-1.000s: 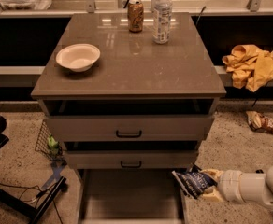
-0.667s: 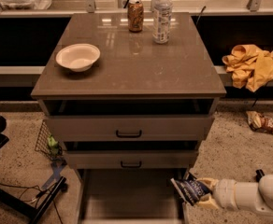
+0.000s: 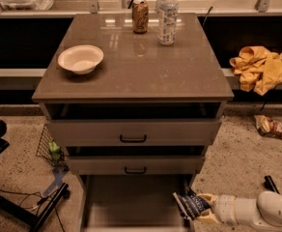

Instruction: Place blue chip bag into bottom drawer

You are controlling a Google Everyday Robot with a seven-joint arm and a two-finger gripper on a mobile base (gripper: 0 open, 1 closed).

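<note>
Next, I release the blue chip bag on the bottom drawer's bare inside (image 3: 149,207), below the lower black handle.
The blue chip bag (image 3: 189,206) is dark blue with white lettering and is held in my gripper (image 3: 203,209) at the bottom right. My white arm reaches in from the right edge. The bag hangs over the right rim of the bottom drawer (image 3: 131,199), which is pulled out under the cabinet and shows a plain flat floor. The gripper is shut on the bag's right end, its pale fingers above and below it.
The two upper drawers with black handles (image 3: 133,138) are shut. On the cabinet top are a white bowl (image 3: 80,58), a can (image 3: 140,16) and a water bottle (image 3: 167,15). A yellow cloth (image 3: 261,67) and a brownish wrapper (image 3: 271,127) lie to the right. A black stand with cables (image 3: 30,207) is on the left floor.
My gripper has moved down with the blue chip bag, over the drawer's right rim.
</note>
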